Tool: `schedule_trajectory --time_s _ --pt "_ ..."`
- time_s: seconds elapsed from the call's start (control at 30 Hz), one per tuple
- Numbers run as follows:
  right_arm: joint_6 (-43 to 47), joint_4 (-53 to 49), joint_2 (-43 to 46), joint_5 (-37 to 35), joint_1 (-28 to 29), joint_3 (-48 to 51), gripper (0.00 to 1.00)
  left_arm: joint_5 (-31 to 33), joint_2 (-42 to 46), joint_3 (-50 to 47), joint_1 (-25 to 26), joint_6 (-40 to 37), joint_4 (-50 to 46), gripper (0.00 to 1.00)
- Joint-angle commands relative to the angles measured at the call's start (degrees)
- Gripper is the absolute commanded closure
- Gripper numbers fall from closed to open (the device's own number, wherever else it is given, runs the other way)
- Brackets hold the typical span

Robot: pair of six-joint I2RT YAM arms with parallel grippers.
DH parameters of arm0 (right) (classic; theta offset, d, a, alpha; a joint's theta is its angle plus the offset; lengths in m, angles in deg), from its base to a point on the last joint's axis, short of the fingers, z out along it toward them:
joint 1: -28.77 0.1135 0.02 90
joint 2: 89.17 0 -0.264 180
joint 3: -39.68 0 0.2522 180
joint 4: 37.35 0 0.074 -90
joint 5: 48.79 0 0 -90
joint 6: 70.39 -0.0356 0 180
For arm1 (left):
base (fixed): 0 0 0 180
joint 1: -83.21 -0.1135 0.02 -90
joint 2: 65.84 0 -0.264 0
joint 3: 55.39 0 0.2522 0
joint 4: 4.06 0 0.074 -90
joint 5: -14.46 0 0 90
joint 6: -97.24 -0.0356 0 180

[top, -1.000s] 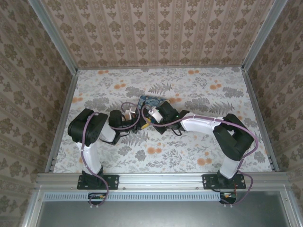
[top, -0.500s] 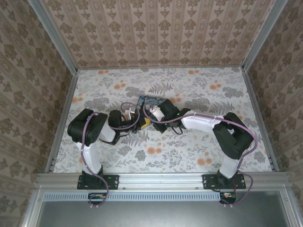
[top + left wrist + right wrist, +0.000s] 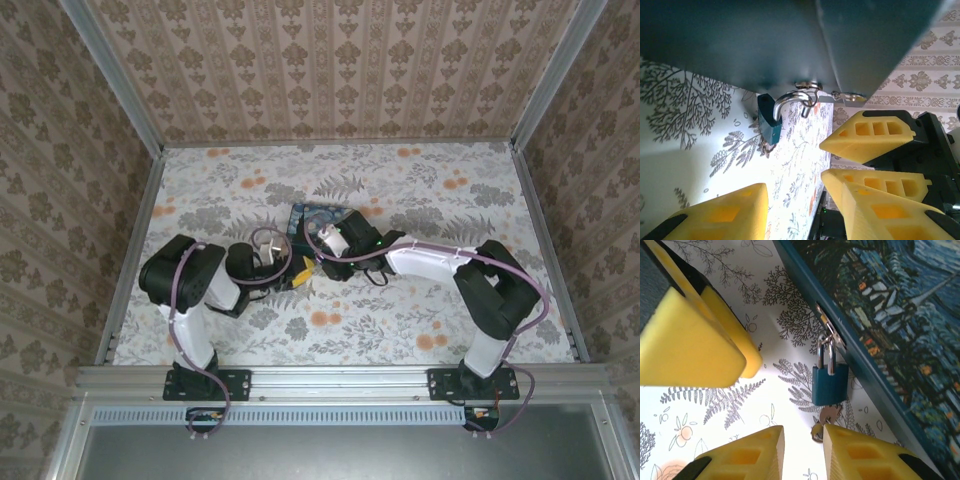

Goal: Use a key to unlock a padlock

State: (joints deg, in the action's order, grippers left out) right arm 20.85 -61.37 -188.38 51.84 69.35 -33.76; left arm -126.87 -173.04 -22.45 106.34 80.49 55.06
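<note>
The open shackle hooks through the hasp, so the robot's left gripper needs to back away and its right gripper should take the key (image 3: pixel 829 414) and unhook the padlock.
The small teal padlock (image 3: pixel 830 384) hangs by its silver shackle from the hasp of the starry-night box (image 3: pixel 900 325). A key (image 3: pixel 828 414) sits in its underside, with a ring (image 3: pixel 815 432) on it. My right gripper (image 3: pixel 802 447) is open just below the lock, its right finger's tip (image 3: pixel 840 437) beside the key and nothing between the fingers. My left gripper (image 3: pixel 802 200) is also open, a short way from the padlock (image 3: pixel 771 121), which hangs under the box (image 3: pixel 790 40). In the top view both grippers meet at the box's (image 3: pixel 318 214) near edge, left (image 3: pixel 297 272) and right (image 3: pixel 318 252).
The right gripper's yellow fingers (image 3: pixel 867 137) crowd in beside my left gripper's own. The left gripper's fingers (image 3: pixel 695 335) sit at the upper left of the right wrist view. The floral table (image 3: pixel 420 190) is fenced by papered walls and metal rails.
The left arm has drawn back a little toward the near edge, its yellow fingers now showing below the box. The right wrist has shifted slightly right.
</note>
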Motion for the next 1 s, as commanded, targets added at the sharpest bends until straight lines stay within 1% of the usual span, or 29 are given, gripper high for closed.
schedule_trajectory --time_s 0.0,0.07,0.13,0.23,0.33,0.53,0.63,0.67,0.8,0.97 --pt "-0.46 1.66 3.04 -2.64 1.22 1.69 0.69 1.85 3.06 -1.45 -0.81 -1.27 1.67 0.56" --pt "-0.27 1.82 2.77 -4.60 2.13 1.94 0.65 2.81 4.17 -2.16 -1.20 -1.18 1.65 0.56" --pt "-0.18 2.40 2.16 -6.85 3.27 1.99 0.64 4.13 5.78 -2.86 -1.47 -1.22 1.41 0.55" --pt "-0.26 3.50 1.11 -10.20 5.06 1.53 0.62 5.13 8.80 -2.93 -1.71 -2.10 -1.44 0.54" --pt "-0.87 4.39 -1.03 -12.29 5.92 0.59 0.59 6.79 13.16 -3.01 -1.93 -4.74 -7.54 0.49" --pt "-1.40 4.70 -6.21 -16.70 7.02 -2.84 0.58 8.78 23.41 -2.72 -3.87 -11.16 -23.31 0.48" --pt "-1.59 5.16 -7.93 -19.10 7.23 -3.55 0.57 8.68 26.36 -3.27 -5.55 -12.34 -26.49 0.48" --pt "-1.63 5.27 -8.24 -19.70 7.27 -3.64 0.58 8.41 26.92 -3.40 -6.02 -12.30 -26.88 0.48" --pt "-1.24 4.91 -9.60 -21.49 7.42 -4.24 0.65 8.18 27.49 -3.89 -7.07 -12.17 -26.91 0.48" --pt "-0.56 4.78 -10.13 -21.35 7.42 -3.83 0.80 9.26 27.69 -3.50 -7.64 -12.32 -26.96 0.48"
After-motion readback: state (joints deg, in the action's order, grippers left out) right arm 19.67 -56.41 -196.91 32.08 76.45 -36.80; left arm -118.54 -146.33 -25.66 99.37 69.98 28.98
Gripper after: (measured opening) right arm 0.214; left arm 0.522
